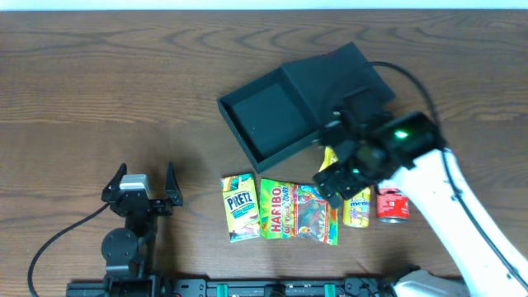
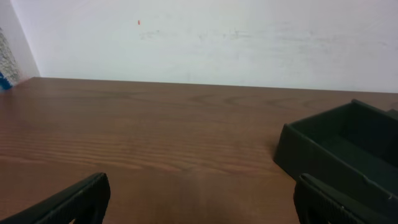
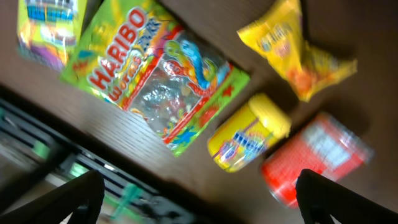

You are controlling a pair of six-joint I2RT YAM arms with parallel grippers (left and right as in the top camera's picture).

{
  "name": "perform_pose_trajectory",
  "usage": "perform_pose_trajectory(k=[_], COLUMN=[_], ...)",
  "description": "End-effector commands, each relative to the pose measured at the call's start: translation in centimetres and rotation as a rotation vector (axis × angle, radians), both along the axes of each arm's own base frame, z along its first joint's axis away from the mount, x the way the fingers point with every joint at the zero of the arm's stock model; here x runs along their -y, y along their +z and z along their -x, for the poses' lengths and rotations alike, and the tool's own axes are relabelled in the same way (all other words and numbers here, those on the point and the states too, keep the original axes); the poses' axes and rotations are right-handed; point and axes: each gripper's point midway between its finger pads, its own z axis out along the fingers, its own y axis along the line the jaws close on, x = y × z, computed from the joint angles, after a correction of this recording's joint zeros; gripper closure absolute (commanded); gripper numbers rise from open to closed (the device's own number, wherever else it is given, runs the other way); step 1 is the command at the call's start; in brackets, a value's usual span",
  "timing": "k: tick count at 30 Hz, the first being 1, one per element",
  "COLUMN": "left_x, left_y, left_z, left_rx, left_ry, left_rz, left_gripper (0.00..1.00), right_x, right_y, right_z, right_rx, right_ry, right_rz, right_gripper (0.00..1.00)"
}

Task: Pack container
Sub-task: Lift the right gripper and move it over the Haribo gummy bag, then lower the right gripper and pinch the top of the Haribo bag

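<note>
The fingers of my right gripper should go to the Haribo bag next and close on the part (image 1: 286,209) (image 3: 138,60) between its red lettering and clear window.
The container (image 1: 268,115) is a dark teal-grey square box lying open on the table, its lid (image 1: 342,73) flat to its right. In the left wrist view its corner (image 2: 339,149) shows at the right. My left gripper (image 1: 140,191) rests open near the front left, with bare table between its fingers (image 2: 74,200). Just in front of the box my right gripper (image 1: 337,179) hovers open over the snacks. Below it, in its wrist view, lie a Haribo bag (image 3: 158,81), a yellow packet (image 3: 298,53), a yellow bottle (image 3: 249,134) and a red can (image 3: 314,155). Nothing is held.
A Pretz packet (image 1: 239,206), the Haribo bag (image 1: 297,210), the yellow bottle (image 1: 357,206) and the red can (image 1: 393,205) line the front edge. The yellow packet (image 1: 330,157) lies nearer the box. A black rail (image 1: 272,289) runs along the table's front.
</note>
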Motion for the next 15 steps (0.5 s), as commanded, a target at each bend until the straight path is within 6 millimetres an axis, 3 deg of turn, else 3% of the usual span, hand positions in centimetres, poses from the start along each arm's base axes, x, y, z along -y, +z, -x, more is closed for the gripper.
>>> perform_pose_trajectory(k=[1,7,15], left_x=[-0.1,-0.1,-0.1], left_y=[-1.7,-1.7,-1.7], left_z=[0.2,0.2,0.2], left_rx=[-0.059,-0.059,-0.059], left_ry=[0.005,0.005,0.005], left_rz=[0.005,0.005,0.005], left_gripper=[0.05,0.05,0.05], right_x=[-0.9,-2.5,-5.7], right_y=[-1.6,-5.0,-7.5], right_z=[-0.1,0.5,0.5], right_rx=[-0.009,-0.081,-0.078], right_ry=[0.357,0.641,0.727], right_rz=[0.104,0.272,0.240], right_gripper=[0.01,0.01,0.01])
